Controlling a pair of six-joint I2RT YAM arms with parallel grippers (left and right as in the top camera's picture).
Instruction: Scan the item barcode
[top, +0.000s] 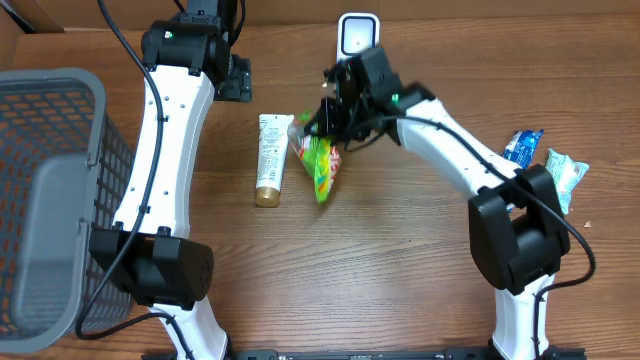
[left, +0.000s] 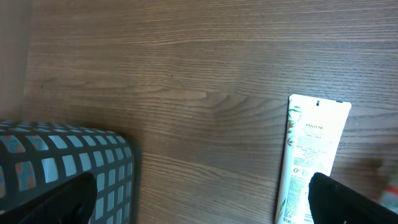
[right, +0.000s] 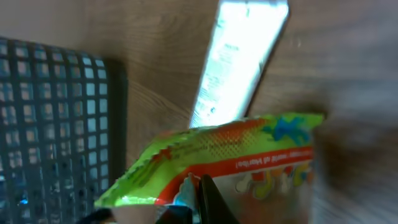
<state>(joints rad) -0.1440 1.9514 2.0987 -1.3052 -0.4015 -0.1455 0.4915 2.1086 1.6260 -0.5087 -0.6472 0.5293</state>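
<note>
My right gripper has a spot to aim for on bare wood (top: 383, 183) between the Pantene tube and the blue packet. It will let go of the snack bag there.
A green and red snack bag (top: 322, 165) hangs lifted off the wood table, and my right gripper (top: 335, 112) is shut on its upper edge. In the right wrist view the bag (right: 249, 155) fills the lower frame, pinched at the gripper (right: 200, 198). The white barcode scanner (top: 357, 35) stands just behind that gripper at the table's back edge. My left gripper (top: 236, 80) is open and empty at the back left. Its dark fingertips (left: 351, 202) frame bare table beside the tube (left: 311, 155).
A white Pantene tube (top: 270, 158) with a gold cap lies left of the bag. A grey mesh basket (top: 50, 190) fills the left side. A blue packet (top: 522, 146) and a teal one (top: 565, 172) lie at the far right.
</note>
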